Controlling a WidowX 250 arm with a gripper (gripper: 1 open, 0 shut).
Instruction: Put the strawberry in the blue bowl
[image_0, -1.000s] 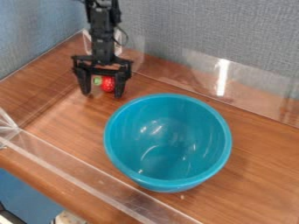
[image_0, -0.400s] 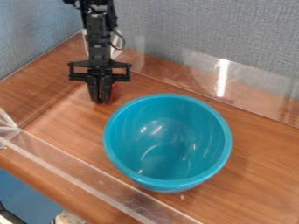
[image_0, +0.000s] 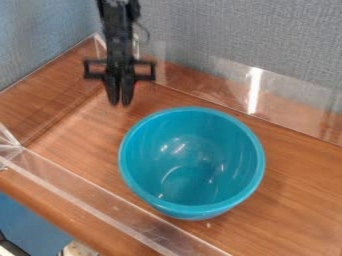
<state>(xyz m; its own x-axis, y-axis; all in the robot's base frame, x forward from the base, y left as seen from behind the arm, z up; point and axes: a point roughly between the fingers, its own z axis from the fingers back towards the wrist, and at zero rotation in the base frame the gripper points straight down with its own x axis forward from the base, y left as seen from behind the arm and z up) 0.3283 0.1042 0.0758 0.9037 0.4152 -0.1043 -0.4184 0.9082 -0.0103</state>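
The strawberry will be released from my gripper and set down in the blue bowl, on the middle of the blue bowl's bottom (image_0: 201, 183).
The blue bowl (image_0: 221, 150) stands upright and empty on the wooden table (image_0: 54, 120), right of centre. My gripper (image_0: 120, 98) hangs at the back left, just beyond the bowl's far-left rim and lifted off the wood. Its dark fingers (image_0: 116, 90) are pressed together and point straight down. The strawberry is hidden: no red shows between the fingers, and none lies on the table under them, where it was a moment ago.
Low clear plastic walls fence the table: one along the front edge (image_0: 80, 205), one at the back right (image_0: 287, 95). A grey-blue fabric backdrop (image_0: 254, 35) rises behind. Bare wood lies left of and in front of the bowl.
The fingers stood open around the strawberry on the table, then closed on it. The gripper has since risen slightly, and the strawberry no longer shows.
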